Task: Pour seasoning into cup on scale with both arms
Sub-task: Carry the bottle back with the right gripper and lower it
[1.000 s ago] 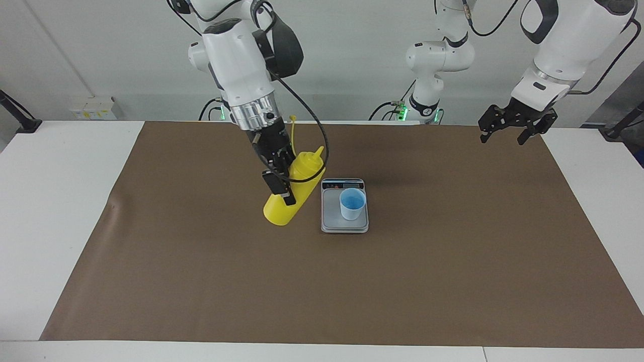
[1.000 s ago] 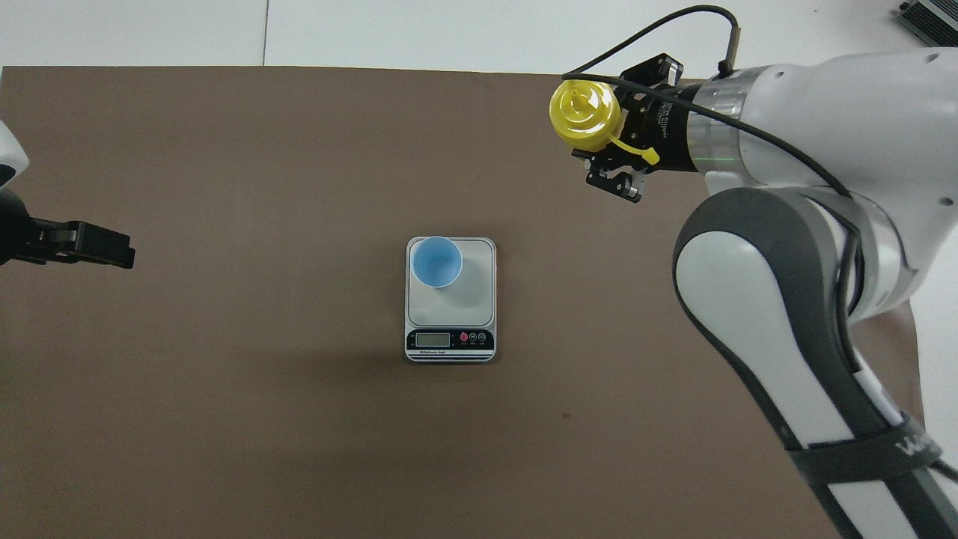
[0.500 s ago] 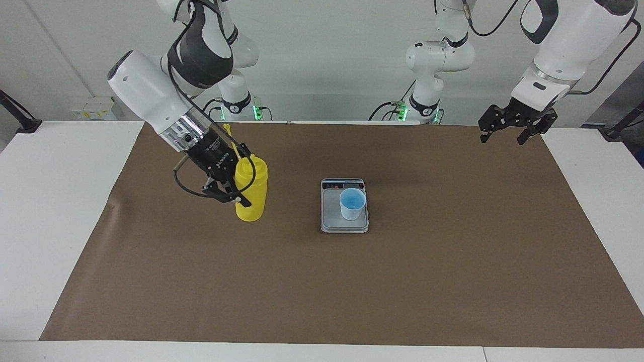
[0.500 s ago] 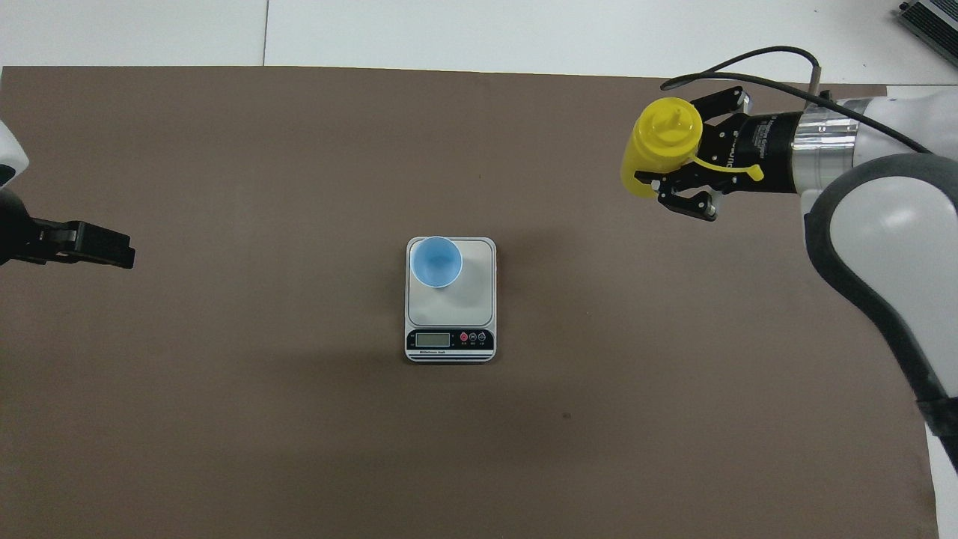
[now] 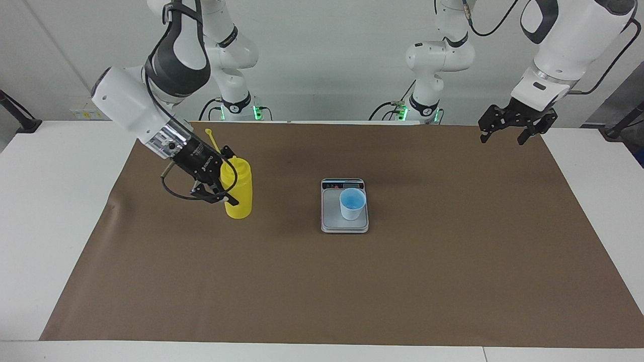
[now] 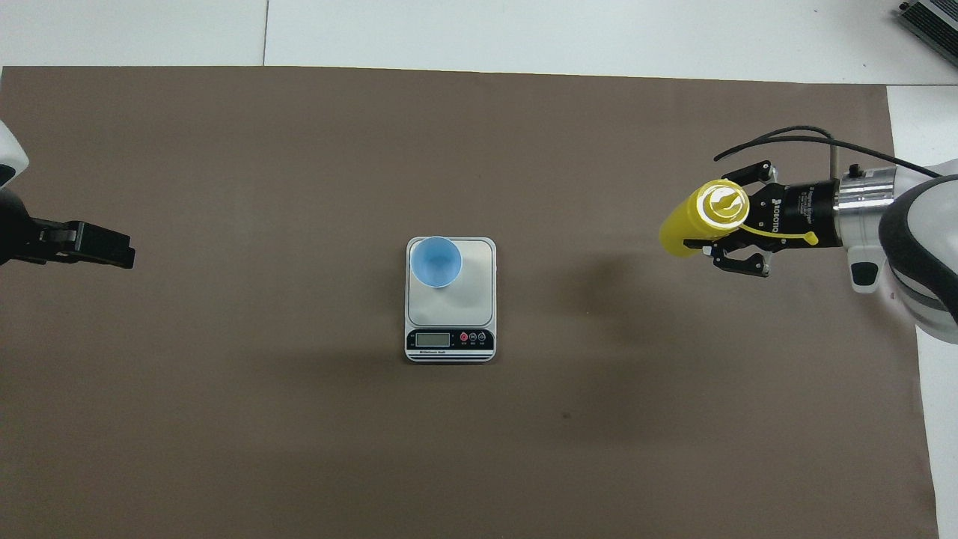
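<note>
Next, my right gripper sets the seasoning, now upright but still well above the mat, down on the bare brown mat, level with the scale's plate (image 6: 661,278).
The seasoning (image 5: 239,193), a yellow squeeze bottle, is held upright toward the right arm's end of the table, well away from the scale. My right gripper (image 5: 231,178) is shut on its middle from the side. The bottle's base is still well above the mat, and it does not touch. From above, the seasoning (image 6: 703,217) shows its top and loose cap strap, with the right gripper (image 6: 717,221) around it. The pale-blue cup (image 5: 352,203) (image 6: 436,262) stands on the scale (image 5: 329,213) (image 6: 468,296) at the mat's middle. My left gripper (image 5: 504,136) (image 6: 97,251) waits open in the air over the mat's edge at the left arm's end.
A brown mat (image 5: 322,281) covers most of the white table (image 5: 50,201). The scale's display strip (image 6: 449,340) faces the robots. Black cables hang from the right arm's wrist beside the bottle.
My right gripper has lowered the tilted bottle, carried it farther toward the right arm's end of the table and brought it upright. The left arm has not moved.
</note>
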